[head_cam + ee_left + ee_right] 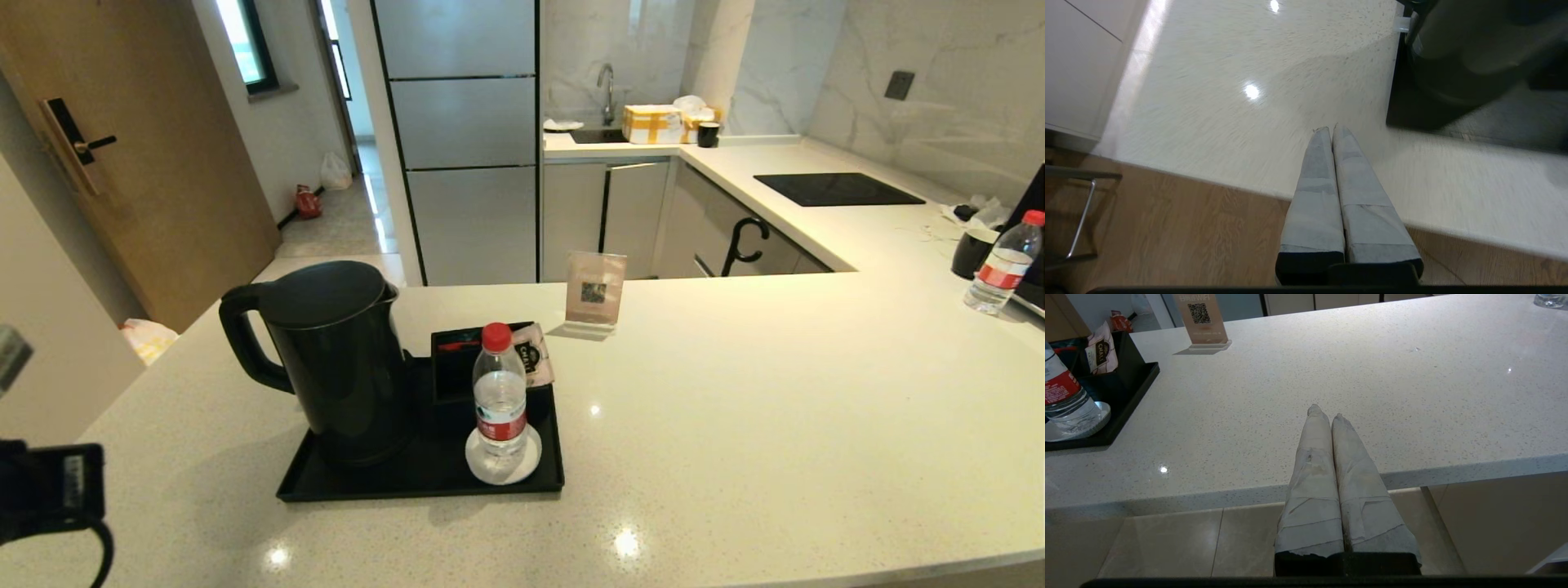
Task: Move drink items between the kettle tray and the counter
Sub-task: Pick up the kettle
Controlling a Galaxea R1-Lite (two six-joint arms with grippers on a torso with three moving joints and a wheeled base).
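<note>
I will close my left gripper on the middle of the black kettle's handle [244,343] next.
The black kettle [335,359] stands at the left of the black kettle tray [408,492]. On the tray's white coaster [522,467] stands a red-capped water bottle [500,392], in front of the compartment box [453,371]. A second such bottle [1002,263] stands on the counter [735,425] at the far right. My left gripper [1329,130] is shut and empty over the counter's front edge, apart from the tray's corner [1404,110] and the kettle [1466,49]. My right gripper [1325,412] is shut and empty near the front edge, well right of the bottle [1065,396].
A pale sachet [535,353] leans on the box. A QR sign stand [594,292] is behind the tray. A black mug [973,251] sits beside the far bottle, and a glass cooktop [837,189] lies further back. My left arm's wrist [49,490] shows at the lower left.
</note>
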